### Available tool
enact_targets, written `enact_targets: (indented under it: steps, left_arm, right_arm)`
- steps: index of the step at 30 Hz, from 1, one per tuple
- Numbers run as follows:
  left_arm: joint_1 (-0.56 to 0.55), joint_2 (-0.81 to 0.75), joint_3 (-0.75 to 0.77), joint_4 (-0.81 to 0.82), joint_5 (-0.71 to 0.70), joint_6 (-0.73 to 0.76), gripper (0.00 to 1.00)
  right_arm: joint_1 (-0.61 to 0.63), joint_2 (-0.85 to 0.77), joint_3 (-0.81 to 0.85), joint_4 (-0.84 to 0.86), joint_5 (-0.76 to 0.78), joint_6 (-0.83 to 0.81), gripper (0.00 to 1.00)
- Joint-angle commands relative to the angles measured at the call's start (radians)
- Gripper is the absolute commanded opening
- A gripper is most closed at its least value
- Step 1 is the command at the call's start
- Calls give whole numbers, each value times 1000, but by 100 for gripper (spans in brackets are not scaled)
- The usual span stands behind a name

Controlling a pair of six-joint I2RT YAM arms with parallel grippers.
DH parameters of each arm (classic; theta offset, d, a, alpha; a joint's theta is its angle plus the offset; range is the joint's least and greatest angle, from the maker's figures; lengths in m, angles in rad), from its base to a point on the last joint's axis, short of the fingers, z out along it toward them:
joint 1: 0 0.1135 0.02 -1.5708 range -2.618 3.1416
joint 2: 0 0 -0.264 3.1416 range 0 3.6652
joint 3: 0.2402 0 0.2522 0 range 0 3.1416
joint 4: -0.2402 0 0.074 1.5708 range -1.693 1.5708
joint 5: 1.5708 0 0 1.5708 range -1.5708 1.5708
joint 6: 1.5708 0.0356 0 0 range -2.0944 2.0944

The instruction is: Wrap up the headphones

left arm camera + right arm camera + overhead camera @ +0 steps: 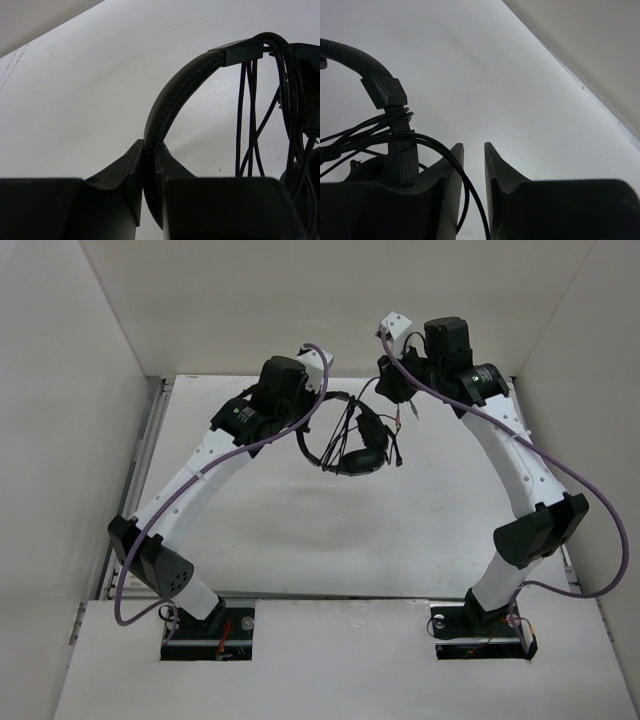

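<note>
I need to release the black headphones from my left gripper on the middle of the white table's far half point(340, 448), toward the back wall.
The black headphones point(362, 448) are held above the white table, earcups low. My left gripper point(318, 412) is shut on the padded headband point(175, 95), which arcs up to the slider point(240, 51). In the left wrist view the jaws point(150, 150) pinch the band. Several turns of the thin black cable point(251, 115) hang around the slider stem. My right gripper point(393, 382) is just right of the headphones. Its jaws point(474, 147) stand slightly apart, and a loop of cable point(451, 160) runs over the left finger and down through the gap, not pinched. The headband's end point(384, 92) is at the left.
White walls point(110, 360) enclose the table point(330, 540) on the left, back and right. The table's far edge against the wall point(600, 110) shows in the right wrist view. Purple arm cables point(600, 540) loop beside both arms. Loose cable ends point(400, 445) dangle beside the earcups.
</note>
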Motion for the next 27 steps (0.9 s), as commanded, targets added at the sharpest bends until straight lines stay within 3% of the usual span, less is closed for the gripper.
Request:
enact_targets:
  steps: [1,18,27]
  left_arm:
    - [-7,-61,1,24,26,-21,3]
    - [-7,-59,9,20,34,-27,3]
    - [-15,-55,17,20,40,-32,3]
  right_arm:
    - [-7,-13,41,18,-33,27,29]
    - [-110,-14,36,-17,-303,170,44]
    - [-133,-14,26,-34,-460,236,47]
